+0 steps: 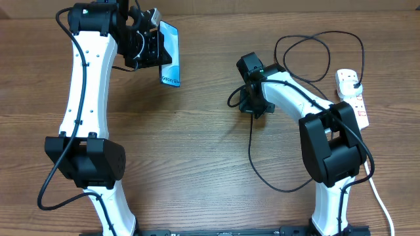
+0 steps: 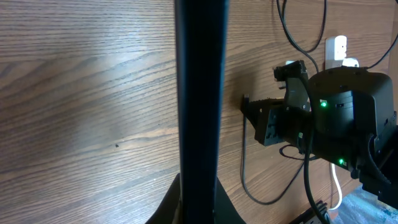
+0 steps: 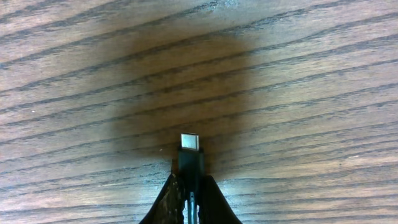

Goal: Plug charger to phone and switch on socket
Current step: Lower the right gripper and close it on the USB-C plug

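The connector's metal tip lies broad across my right gripper's fingers while the phone stands upright, so next I regrasp the black connector body [image 3: 191,163] with the tip edge-on.
My left gripper [image 1: 156,47] is shut on the phone [image 1: 170,55] and holds it off the table at the back left, its blue screen facing right. In the left wrist view the phone [image 2: 199,93] shows edge-on as a dark upright bar between my fingers [image 2: 169,205]. My right gripper [image 1: 252,105] is shut on the charger's connector near the table's middle. The connector [image 3: 191,160] sticks out past the fingertips [image 3: 169,200], its metal tip just above the wood. The black cable [image 1: 251,154] loops to the socket [image 1: 354,98] at the right, where its white plug [image 1: 355,83] sits.
The cable also loops behind the right arm toward the back edge [image 1: 308,46]. A thick white cord [image 1: 379,196] runs from the socket down the right side. The right arm [image 2: 339,124] shows in the left wrist view, across from the phone's end.
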`<action>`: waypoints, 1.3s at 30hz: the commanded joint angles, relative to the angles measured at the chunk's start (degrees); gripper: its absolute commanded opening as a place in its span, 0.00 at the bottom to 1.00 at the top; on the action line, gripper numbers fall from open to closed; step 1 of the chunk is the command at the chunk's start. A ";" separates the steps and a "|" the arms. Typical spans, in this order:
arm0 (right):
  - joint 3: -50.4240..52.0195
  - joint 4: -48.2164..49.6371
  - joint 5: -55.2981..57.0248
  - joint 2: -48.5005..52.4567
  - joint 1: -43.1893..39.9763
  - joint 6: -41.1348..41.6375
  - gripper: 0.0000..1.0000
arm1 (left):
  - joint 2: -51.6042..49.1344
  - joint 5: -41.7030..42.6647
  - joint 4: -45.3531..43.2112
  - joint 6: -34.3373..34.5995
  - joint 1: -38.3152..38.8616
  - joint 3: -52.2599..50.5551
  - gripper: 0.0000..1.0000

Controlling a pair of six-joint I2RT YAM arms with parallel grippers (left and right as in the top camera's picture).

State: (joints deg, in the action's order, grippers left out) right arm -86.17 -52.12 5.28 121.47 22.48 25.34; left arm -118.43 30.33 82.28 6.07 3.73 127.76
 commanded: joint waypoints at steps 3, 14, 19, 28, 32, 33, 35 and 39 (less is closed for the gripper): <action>0.17 -0.46 -1.09 2.16 -0.39 0.13 0.05 | 0.48 0.76 -0.24 0.39 0.15 0.52 0.04; -1.70 -3.34 -1.09 2.14 -0.39 0.11 0.34 | 0.48 0.76 -0.28 0.39 0.15 0.52 0.04; -1.70 -3.98 -1.14 2.14 -0.39 0.35 0.25 | 0.48 0.76 -0.26 0.39 0.15 0.52 0.04; -1.66 -4.15 -4.39 2.14 -0.39 1.66 0.14 | 0.48 0.76 -0.22 0.42 0.15 0.52 0.04; -1.66 -4.61 -4.57 2.14 -0.39 2.25 0.14 | 0.48 0.76 -0.22 0.42 0.15 0.52 0.04; -1.66 -4.79 -4.55 2.14 -0.39 2.80 0.14 | 0.48 0.76 -0.22 0.39 0.15 0.52 0.04; -1.66 -4.85 -4.57 2.14 -0.39 2.95 0.13 | 0.48 0.76 -0.22 0.39 0.15 0.52 0.04; -1.66 -5.27 -4.57 2.14 -0.39 2.95 0.09 | 0.48 0.76 -0.22 0.39 0.15 0.52 0.04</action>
State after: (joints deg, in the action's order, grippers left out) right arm -87.22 -56.71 1.43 121.91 22.13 27.57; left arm -118.43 30.33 82.28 6.07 3.73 127.76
